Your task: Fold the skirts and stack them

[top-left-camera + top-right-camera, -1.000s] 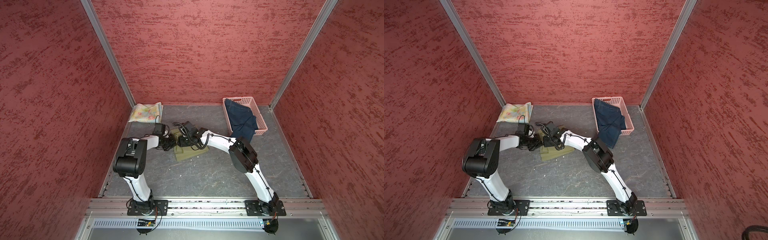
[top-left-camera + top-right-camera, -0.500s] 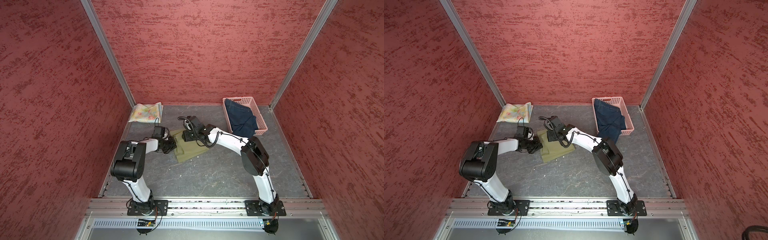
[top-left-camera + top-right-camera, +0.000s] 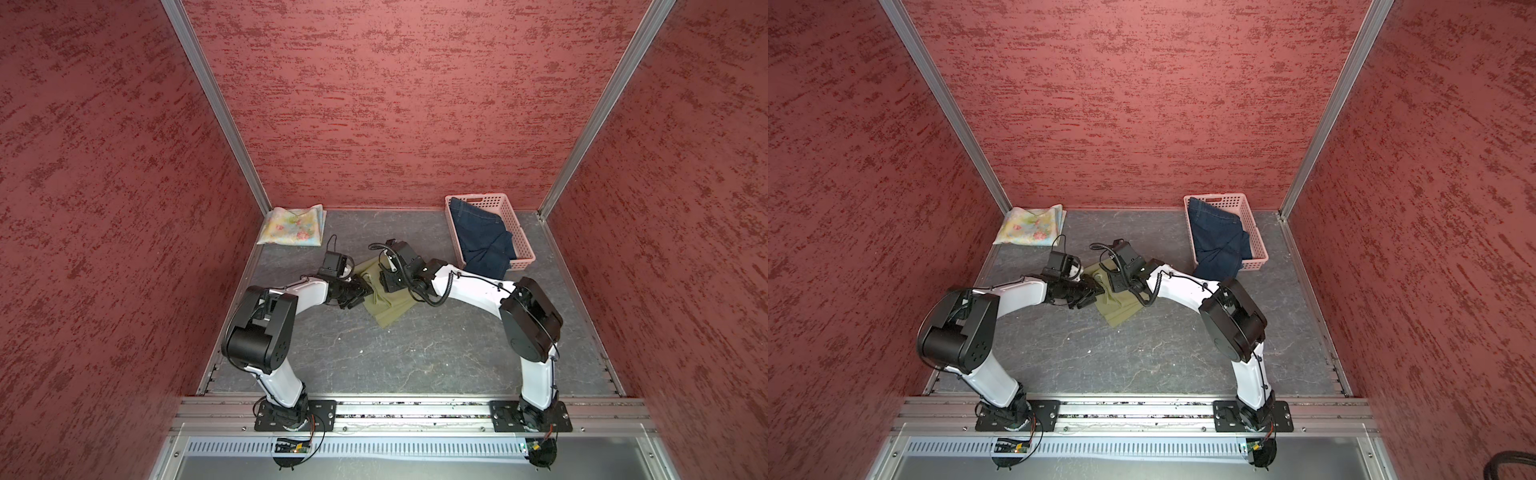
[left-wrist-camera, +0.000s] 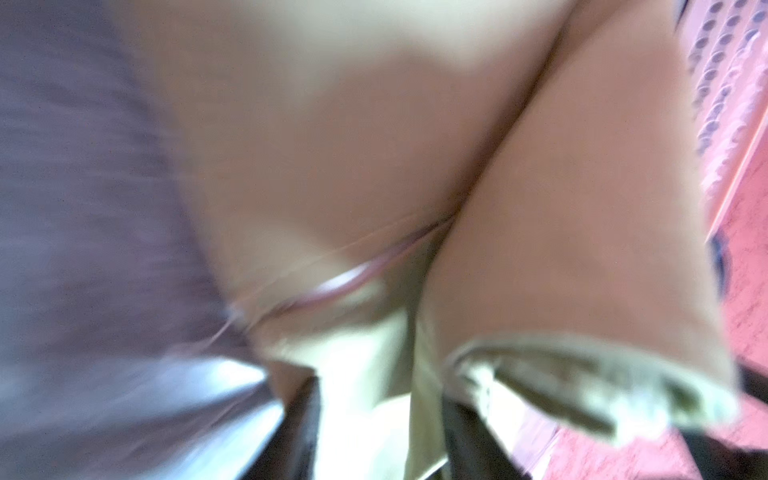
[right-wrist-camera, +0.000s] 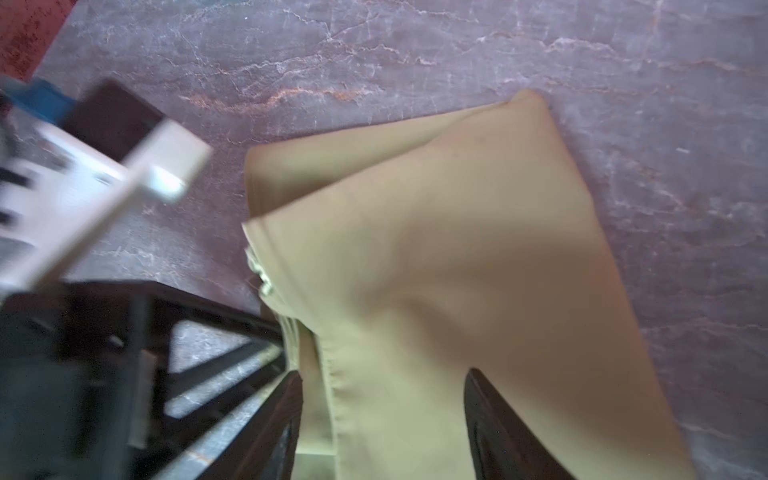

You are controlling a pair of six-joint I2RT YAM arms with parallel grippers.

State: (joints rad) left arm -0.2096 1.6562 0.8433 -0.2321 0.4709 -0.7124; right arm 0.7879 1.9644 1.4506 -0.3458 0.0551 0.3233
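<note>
My left gripper should take the skirt's inner edge (image 4: 413, 416) beneath while my right gripper holds up the olive-green skirt's top fold, because bunched cloth sits inside that fold.
The olive-green skirt (image 3: 390, 305) (image 3: 1120, 307) lies folded on the grey floor mid-cell. My left gripper (image 3: 365, 287) (image 3: 1097, 291) is at its left edge. In the blurred left wrist view its dark fingers (image 4: 303, 428) stand apart, and the olive cloth (image 4: 374, 166) lies loose between them. My right gripper (image 3: 388, 283) (image 5: 382, 419) hovers over the skirt's far part, jaws wide apart above the cloth (image 5: 457, 257). The floral skirt (image 3: 293, 226) (image 3: 1032, 226) lies folded in the back left corner. The denim skirt (image 3: 482, 237) (image 3: 1219, 241) hangs out of the basket.
A pink perforated basket (image 3: 521, 237) (image 3: 1256, 239) stands at the back right, and denim spills over its near end. Red walls close in three sides. A metal rail (image 3: 407, 409) carrying both arm bases runs along the front edge.
My left jaws have parted from shut and let the olive skirt go. My right jaws have widened, and that arm has swung right and drawn back a little over the folded cloth.
</note>
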